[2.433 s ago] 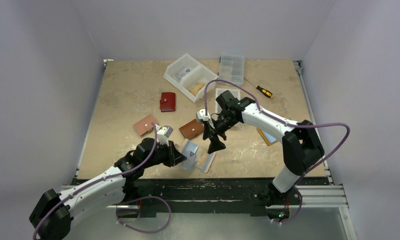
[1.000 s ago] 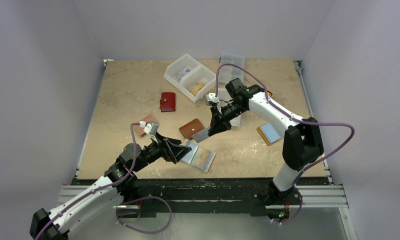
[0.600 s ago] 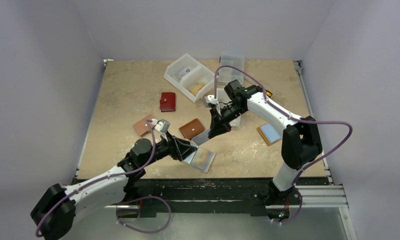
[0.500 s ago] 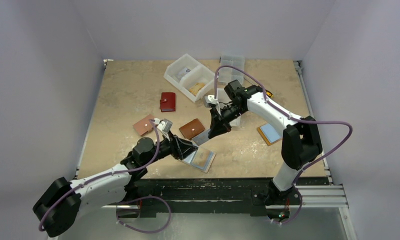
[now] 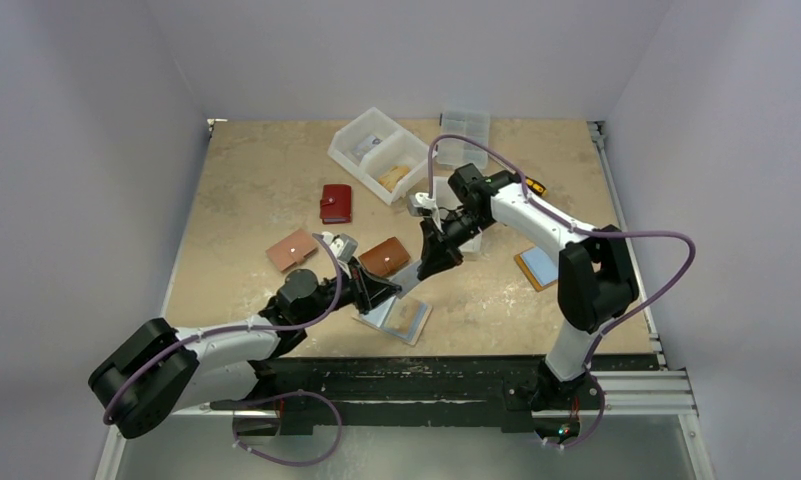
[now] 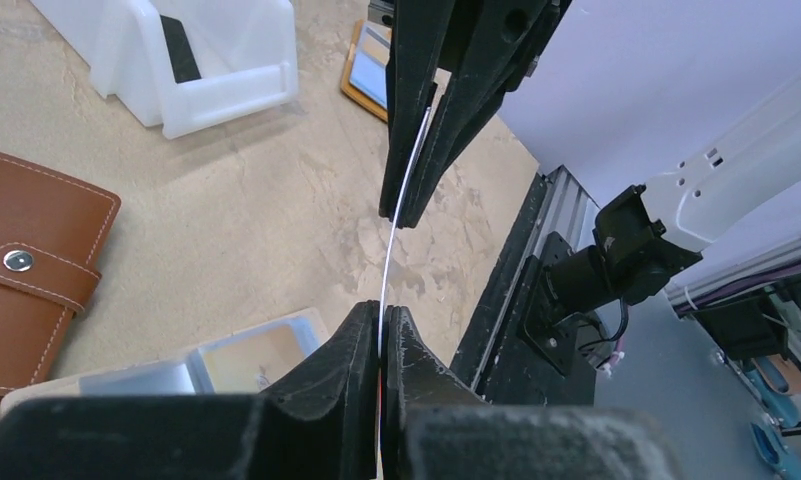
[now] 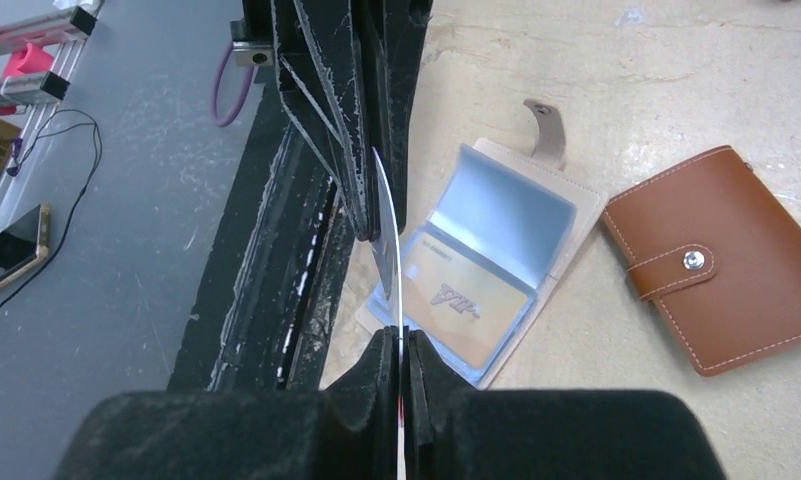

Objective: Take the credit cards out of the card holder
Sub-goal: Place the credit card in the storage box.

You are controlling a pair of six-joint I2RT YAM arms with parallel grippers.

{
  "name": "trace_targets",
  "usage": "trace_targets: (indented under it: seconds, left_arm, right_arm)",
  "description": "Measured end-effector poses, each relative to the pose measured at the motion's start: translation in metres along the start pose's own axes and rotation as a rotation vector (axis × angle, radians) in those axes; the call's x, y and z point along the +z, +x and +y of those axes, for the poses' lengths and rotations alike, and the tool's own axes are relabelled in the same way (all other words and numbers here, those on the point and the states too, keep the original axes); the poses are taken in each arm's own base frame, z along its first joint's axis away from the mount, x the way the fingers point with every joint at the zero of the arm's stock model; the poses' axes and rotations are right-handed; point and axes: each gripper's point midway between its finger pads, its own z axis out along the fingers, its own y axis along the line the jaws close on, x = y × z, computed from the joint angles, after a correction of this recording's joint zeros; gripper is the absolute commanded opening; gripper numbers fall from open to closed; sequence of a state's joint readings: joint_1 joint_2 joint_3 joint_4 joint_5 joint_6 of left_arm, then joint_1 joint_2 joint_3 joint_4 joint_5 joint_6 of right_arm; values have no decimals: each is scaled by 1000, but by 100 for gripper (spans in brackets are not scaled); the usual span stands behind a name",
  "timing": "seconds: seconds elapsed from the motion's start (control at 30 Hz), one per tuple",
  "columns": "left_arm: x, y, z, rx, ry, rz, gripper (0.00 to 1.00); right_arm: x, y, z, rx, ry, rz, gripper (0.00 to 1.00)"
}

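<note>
Next, I release the credit card, now hanging in the air between both grippers, from my left gripper onto the silver card in the divided white bin [image 5: 367,146].
One thin credit card [image 5: 404,277] hangs in the air, held edge-on between both grippers. My left gripper [image 5: 381,290] is shut on its near end [image 6: 381,335]. My right gripper [image 5: 428,268] is shut on the far end [image 7: 398,345]. In each wrist view the card [image 6: 398,230] [image 7: 386,225] shows as a pale, slightly bowed sliver running to the other arm's fingers [image 6: 446,110] [image 7: 341,110]. Below it the beige card holder [image 5: 391,318] [image 7: 511,215] lies open on the table, with a gold card [image 7: 466,295] in a clear sleeve.
A brown snap wallet [image 5: 384,257] [image 7: 716,260] lies just behind the holder. A tan one [image 5: 291,250] and a red one [image 5: 336,203] lie to the left. White bins [image 5: 381,155], a clear organiser [image 5: 464,130] and a screwdriver [image 5: 529,184] are at the back, and another open card holder [image 5: 538,268] to the right.
My left arm reached forward and right to the card that the right gripper holds, and its jaws went from open to shut on it. The right gripper barely moved.
</note>
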State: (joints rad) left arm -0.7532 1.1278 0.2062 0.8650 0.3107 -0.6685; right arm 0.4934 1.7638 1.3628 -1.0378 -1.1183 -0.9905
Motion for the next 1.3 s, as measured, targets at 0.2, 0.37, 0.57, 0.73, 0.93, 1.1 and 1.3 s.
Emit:
trace_targets:
  seconds: [0.2, 0.37, 0.57, 0.73, 0.93, 1.1, 1.3]
  left_arm:
    - [1, -8, -3, 38, 15, -30, 0]
    - [2, -14, 6, 71, -26, -45, 0]
    - [11, -47, 26, 84, -130, -79, 0]
    - [24, -99, 30, 84, -184, -139, 0]
    - [37, -176, 65, 45, -289, -201, 0]
    - [40, -229, 113, -12, -323, -232, 0]
    - [56, -232, 169, -98, -322, -159, 0]
  right_arm:
    - [-5, 4, -2, -7, 9, 6, 68]
    - [-33, 15, -20, 28, 107, 23, 75]
    - [-114, 24, -38, 44, 372, -8, 78]
    - [-126, 27, -23, 15, 449, 45, 78]
    - [-139, 32, -27, 56, 510, 86, 79]
    - [-156, 23, -34, 56, 577, 101, 79]
    - [-161, 18, -49, 85, 583, 98, 79]
